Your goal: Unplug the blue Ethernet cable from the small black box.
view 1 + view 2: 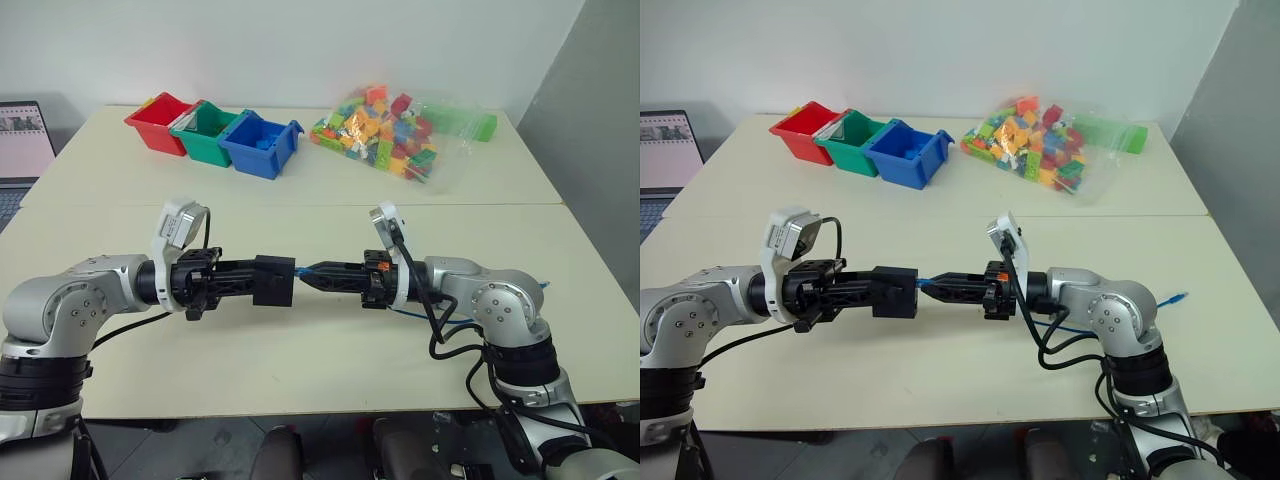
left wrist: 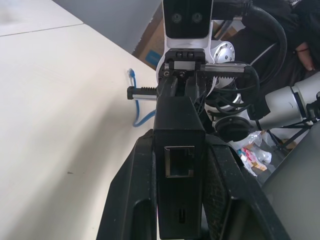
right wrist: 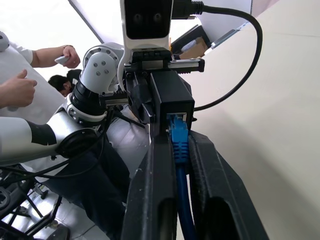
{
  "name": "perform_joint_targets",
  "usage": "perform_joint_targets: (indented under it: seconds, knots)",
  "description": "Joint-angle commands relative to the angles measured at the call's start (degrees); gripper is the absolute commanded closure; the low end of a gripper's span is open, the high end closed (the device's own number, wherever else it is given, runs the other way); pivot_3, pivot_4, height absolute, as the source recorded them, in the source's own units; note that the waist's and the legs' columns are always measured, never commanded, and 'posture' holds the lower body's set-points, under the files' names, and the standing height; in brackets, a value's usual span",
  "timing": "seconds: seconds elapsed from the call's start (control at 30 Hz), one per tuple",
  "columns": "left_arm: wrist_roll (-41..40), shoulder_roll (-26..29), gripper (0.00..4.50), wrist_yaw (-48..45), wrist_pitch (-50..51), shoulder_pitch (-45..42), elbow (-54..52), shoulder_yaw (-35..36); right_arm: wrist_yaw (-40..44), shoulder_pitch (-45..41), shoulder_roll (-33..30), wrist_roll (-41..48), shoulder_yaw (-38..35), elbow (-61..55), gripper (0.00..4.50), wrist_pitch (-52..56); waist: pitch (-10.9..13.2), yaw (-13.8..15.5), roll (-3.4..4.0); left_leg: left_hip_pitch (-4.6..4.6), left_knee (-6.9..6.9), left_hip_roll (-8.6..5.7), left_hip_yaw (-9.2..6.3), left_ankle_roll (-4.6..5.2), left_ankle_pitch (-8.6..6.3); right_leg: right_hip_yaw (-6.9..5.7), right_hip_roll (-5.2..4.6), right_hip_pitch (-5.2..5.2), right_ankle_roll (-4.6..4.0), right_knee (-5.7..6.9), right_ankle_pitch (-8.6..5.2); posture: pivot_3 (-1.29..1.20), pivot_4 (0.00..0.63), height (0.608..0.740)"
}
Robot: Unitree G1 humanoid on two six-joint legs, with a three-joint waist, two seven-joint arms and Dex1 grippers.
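Observation:
Next, I set the small black box down with my left gripper on the table just this side of the seam (image 1: 218, 256) below the green bin.
The small black box (image 1: 273, 280) hangs above the table, and my left gripper (image 1: 258, 281) is shut on it from the left. The blue Ethernet cable (image 3: 179, 145) is plugged into the port on the box's right edge. My right gripper (image 1: 306, 273) comes in level from the right and is shut on the cable just behind its plug. A short blue stretch (image 1: 924, 283) shows between fingertips and box. The cable's free end (image 1: 1177, 298) lies on the table by my right elbow. In the left wrist view the box (image 2: 179, 125) shows a second, empty port.
Red (image 1: 157, 121), green (image 1: 207, 131) and blue (image 1: 260, 145) bins stand at the back of the table. A clear bag of coloured bricks (image 1: 390, 132) lies at the back right. A laptop (image 1: 22, 145) sits far left. A person's hands (image 3: 20, 87) show in the right wrist view.

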Motion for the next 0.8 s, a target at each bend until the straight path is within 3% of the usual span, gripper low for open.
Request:
perform_joint_targets:
  seconds: [0.03,0.3,0.8]
  knots:
    - [-0.6,-0.1,3.71,-0.7,-0.8,0.0,-2.1,0.7,0.1,-1.1,-0.2,0.5,-0.3,-1.3,4.46,-0.8,0.0,0.0,0.00,0.00,0.00,0.00,0.00,0.00,0.00,0.00,0.00,0.00,0.00,0.00,0.00,0.00,0.150,0.740]
    - [0.0,0.4,3.71,-1.6,-1.3,1.2,-3.1,0.1,-0.8,-1.4,0.0,2.7,-1.8,-0.6,4.46,1.8,0.0,0.0,0.00,0.00,0.00,0.00,0.00,0.00,0.00,0.00,0.00,0.00,0.00,0.00,0.00,0.00,0.150,0.740]
    - [5.6,3.8,3.71,-1.6,-6.8,5.1,2.7,3.9,-1.8,1.8,-5.8,3.4,-6.0,2.1,4.46,3.8,0.0,0.0,0.02,-0.05,-0.01,0.01,0.00,0.00,0.00,0.00,0.00,-0.05,0.00,-0.03,0.00,0.00,0.150,0.740]
